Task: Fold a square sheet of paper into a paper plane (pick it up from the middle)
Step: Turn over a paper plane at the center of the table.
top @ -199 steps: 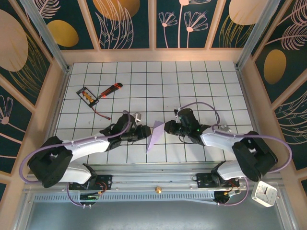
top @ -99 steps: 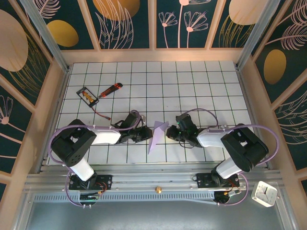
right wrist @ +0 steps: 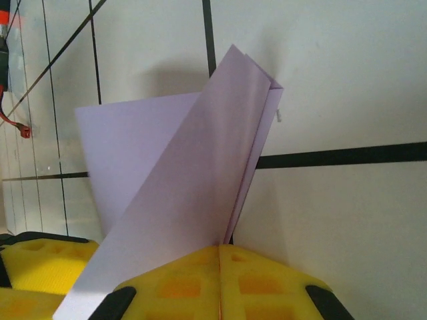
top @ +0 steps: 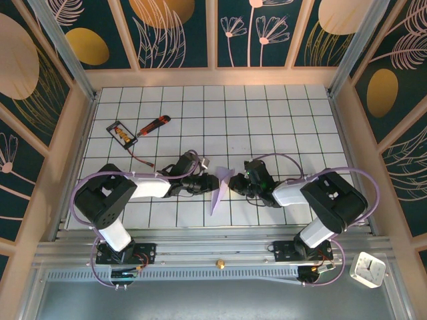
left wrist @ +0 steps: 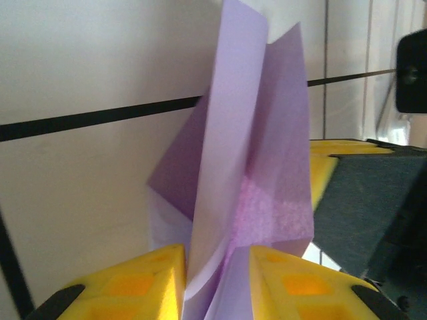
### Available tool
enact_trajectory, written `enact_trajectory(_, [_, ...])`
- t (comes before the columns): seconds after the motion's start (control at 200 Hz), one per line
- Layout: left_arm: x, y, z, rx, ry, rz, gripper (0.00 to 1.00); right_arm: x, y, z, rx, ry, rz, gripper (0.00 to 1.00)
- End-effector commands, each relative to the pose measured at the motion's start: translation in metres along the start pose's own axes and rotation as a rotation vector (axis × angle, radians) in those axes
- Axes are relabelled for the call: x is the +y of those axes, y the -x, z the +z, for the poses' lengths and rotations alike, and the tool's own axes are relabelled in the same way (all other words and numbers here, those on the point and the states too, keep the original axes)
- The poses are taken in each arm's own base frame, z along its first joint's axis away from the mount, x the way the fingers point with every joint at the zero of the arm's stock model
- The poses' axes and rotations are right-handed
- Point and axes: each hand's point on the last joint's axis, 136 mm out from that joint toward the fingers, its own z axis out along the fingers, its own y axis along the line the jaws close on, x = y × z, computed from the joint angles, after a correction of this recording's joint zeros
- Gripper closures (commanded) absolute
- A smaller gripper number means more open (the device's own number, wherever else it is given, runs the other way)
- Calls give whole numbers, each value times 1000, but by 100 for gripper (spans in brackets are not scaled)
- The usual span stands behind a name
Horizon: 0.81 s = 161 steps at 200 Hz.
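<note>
The flap in my right gripper sits at a slant across the paper plane, so next I open, back away and grab the flap's outer edge [right wrist: 252, 163] to fold it straight.
The square sheet of paper is folded into a slim pointed lavender paper plane [top: 218, 191] that stands on edge at the table's middle, between both grippers. My left gripper [top: 208, 181] is at its left side. In the left wrist view the paper plane [left wrist: 247, 147] runs up through my left gripper [left wrist: 217, 263], whose yellow pads [left wrist: 150, 277] stand apart with loose, curved layers between them. My right gripper [top: 233, 184] is at its right side. Its pads [right wrist: 180, 287] meet on the lower edge of the paper plane [right wrist: 180, 173], so my right gripper [right wrist: 220, 252] is shut on it.
A red-orange utility knife [top: 153, 125] and a small black electronic device [top: 123, 133] lie at the far left, with a thin red wire [top: 141, 160] trailing toward the left arm. A white clock [top: 368, 269] sits off the table at the near right. Wooden walls [top: 73, 133] edge the grid.
The left arm has drawn in and its gripper has slid right onto the paper, its pads parting slightly. The right gripper has edged left. The paper now stands narrower and more upright.
</note>
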Motion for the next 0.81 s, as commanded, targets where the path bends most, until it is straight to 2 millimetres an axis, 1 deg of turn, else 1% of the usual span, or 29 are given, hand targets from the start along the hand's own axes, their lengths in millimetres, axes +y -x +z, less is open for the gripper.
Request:
enact_trajectory(0.0, [-12, 3, 8, 23, -59, 18, 68, -15, -25, 7, 84, -30, 25, 92])
enact_trajectory(0.12, [-20, 7, 9, 20, -87, 21, 69, -14, -25, 7, 84, -25, 26, 92])
enact_trajectory(0.205, [-22, 9, 9, 13, -90, 25, 73, -15, -24, 8, 82, -26, 24, 92])
enact_trajectory(0.285, [-20, 11, 7, 2, -69, 31, 80, -16, -24, 7, 81, -30, 22, 92])
enact_trajectory(0.37, [-17, 15, 4, -18, -30, 42, 91, -18, -20, 5, 78, -34, 19, 93])
enact_trajectory(0.405, [-11, 16, 3, -25, 6, 40, 94, -18, -18, 2, 76, -33, 8, 93])
enact_trajectory(0.42, [-16, 20, -3, -48, 7, 50, 95, -18, -17, 1, 73, -34, 5, 92])
enact_trajectory(0.49, [-10, 28, -17, -112, 83, 51, 99, -18, -9, -9, 59, -33, -13, 91])
enact_trajectory(0.55, [-5, 32, -29, -166, 124, 39, 100, -15, -3, -20, 38, -19, -34, 88])
enact_trajectory(0.625, [2, 33, -39, -203, 158, 15, 100, -3, 2, -30, 21, 24, -64, 82])
enact_trajectory(0.666, [6, 32, -41, -214, 181, 9, 100, 8, 1, -33, 21, 64, -77, 79])
enact_trajectory(0.736, [15, 31, -41, -220, 215, 3, 100, 28, 1, -34, 12, 132, -80, 73])
enact_trajectory(0.801, [17, 30, -40, -217, 221, 0, 100, 46, 0, -31, 6, 191, -84, 69])
